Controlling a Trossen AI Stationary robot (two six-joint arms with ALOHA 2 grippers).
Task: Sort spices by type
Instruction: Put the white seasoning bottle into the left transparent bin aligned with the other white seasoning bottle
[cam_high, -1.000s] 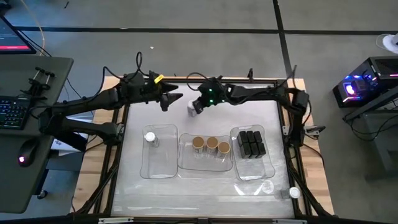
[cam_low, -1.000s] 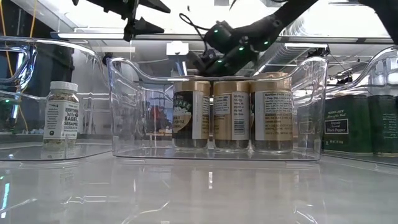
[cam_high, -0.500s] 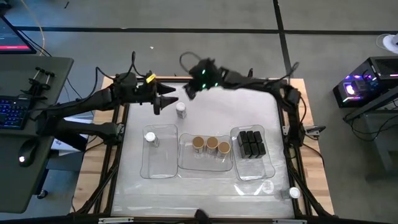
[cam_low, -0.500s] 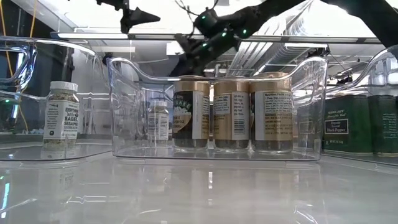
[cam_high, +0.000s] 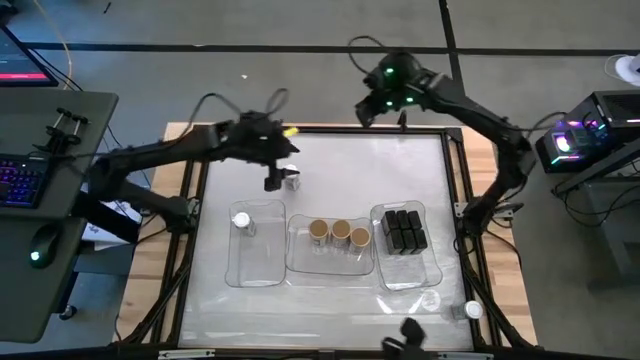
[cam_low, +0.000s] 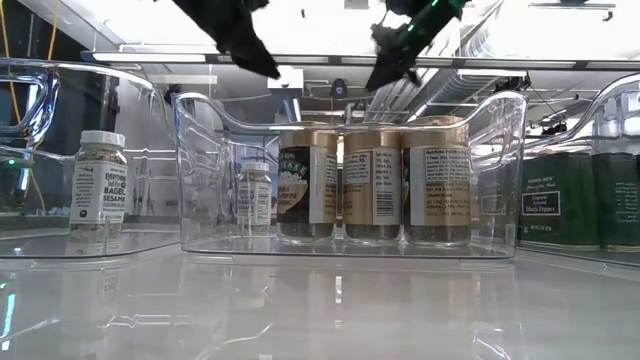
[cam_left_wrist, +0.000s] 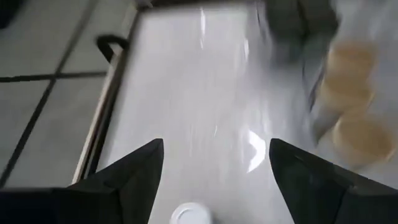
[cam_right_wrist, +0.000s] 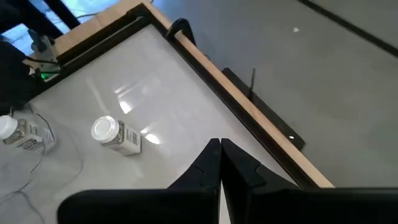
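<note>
My left gripper will grip the clear jar standing alone behind the trays on the upper body (cam_high: 292, 177) (cam_left_wrist: 193, 218), just below its white lid.
A clear jar with a white lid (cam_high: 291, 180) stands upright on its base on the table, behind the left tray; it shows as the jar (cam_right_wrist: 115, 134), and only its lid (cam_left_wrist: 189, 214) shows in the left wrist view. My left gripper (cam_high: 274, 182) is open and hangs close by the jar's left side, with the lid between and below its fingers; I see no touch. My right gripper (cam_high: 366, 110) is shut, raised over the table's far edge. The trays hold one white-lidded jar (cam_high: 242, 220), three tan-topped jars (cam_high: 335, 232) and several black boxes (cam_high: 400, 230).
Three clear trays (cam_high: 257, 270) sit side by side across the table's middle. Another white-lidded jar (cam_high: 472, 311) lies near the near right corner. A black rail (cam_right_wrist: 186, 37) runs along the far edge. Open table lies behind the trays.
My right gripper carried the white-lidded jar toward the table's left, left it standing on the table, then rose and drew back toward the far right edge. My left gripper first backed a little left, then came down and right to the jar's side.
</note>
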